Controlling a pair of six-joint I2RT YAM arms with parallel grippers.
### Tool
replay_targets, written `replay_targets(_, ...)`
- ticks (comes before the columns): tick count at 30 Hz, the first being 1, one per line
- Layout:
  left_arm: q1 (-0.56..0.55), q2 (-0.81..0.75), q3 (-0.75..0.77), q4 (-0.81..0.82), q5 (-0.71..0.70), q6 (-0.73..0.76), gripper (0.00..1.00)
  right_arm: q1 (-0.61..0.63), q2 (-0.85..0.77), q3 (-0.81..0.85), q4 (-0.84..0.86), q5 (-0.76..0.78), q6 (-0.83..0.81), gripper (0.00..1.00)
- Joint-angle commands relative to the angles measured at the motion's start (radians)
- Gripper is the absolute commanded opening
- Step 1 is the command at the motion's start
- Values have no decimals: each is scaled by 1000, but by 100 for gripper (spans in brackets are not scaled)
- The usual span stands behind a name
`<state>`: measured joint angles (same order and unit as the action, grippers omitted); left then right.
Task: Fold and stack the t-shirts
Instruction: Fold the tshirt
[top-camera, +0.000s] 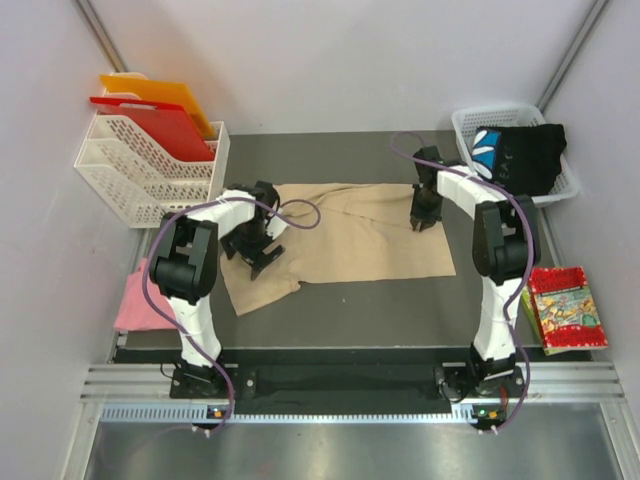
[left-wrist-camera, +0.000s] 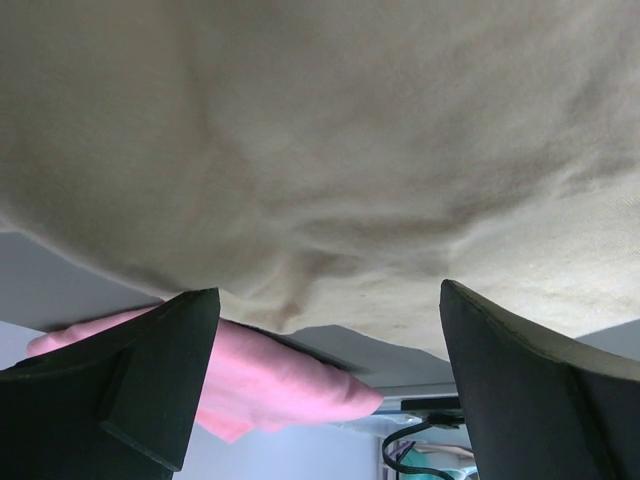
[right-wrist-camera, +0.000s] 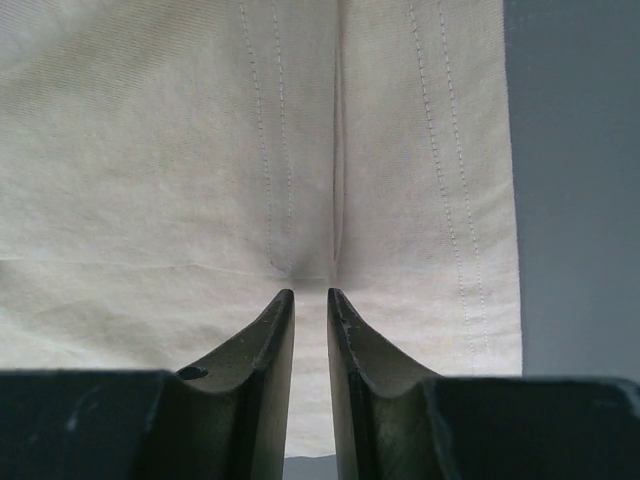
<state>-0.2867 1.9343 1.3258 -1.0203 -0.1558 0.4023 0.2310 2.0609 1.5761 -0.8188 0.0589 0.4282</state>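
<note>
The folded corner of the beige t-shirt sits short of the shirt's stitched edge, so my right gripper needs to pinch that corner (right-wrist-camera: 322, 268) and pull it out to that edge.
The beige t-shirt (top-camera: 360, 235) lies spread on the dark table, with a rumpled flap at its near left. My left gripper (top-camera: 265, 250) hovers over the shirt's left part with its jaws wide open and empty (left-wrist-camera: 330, 290). Its wrist view shows the beige cloth (left-wrist-camera: 330, 150) and the pink t-shirt (left-wrist-camera: 270, 380) beyond. The pink t-shirt (top-camera: 135, 300) lies bunched at the table's left edge. My right gripper (top-camera: 422, 222) sits on the shirt's right part. Its jaws (right-wrist-camera: 309, 292) are nearly together, pinching a small ridge of beige cloth (right-wrist-camera: 150, 180) beside the stitched hem. The black printed t-shirt (top-camera: 525, 155) lies in the white basket.
A white basket (top-camera: 470, 122) stands at the back right. A white rack (top-camera: 140, 175) with red and orange boards stands at the back left. A colourful packet (top-camera: 565, 308) lies at the right edge. Purple cables loop over both arms.
</note>
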Motion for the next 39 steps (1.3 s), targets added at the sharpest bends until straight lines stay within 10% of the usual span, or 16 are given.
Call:
replay_targets(1, 3, -23, 1, 40, -24, -14, 95, 8, 18, 38, -13, 19, -3, 20)
replay_targets(11, 1, -31, 35, 26, -50, 10, 95, 8, 21, 39, -16, 15, -3, 13)
replay_targets(21, -5, -8, 138, -21, -8, -2, 95, 4, 61, 114, -37, 33, -22, 40)
replay_targets(39, -9, 5, -29, 89, -24, -10, 95, -9, 74, 147, -60, 67, -34, 13)
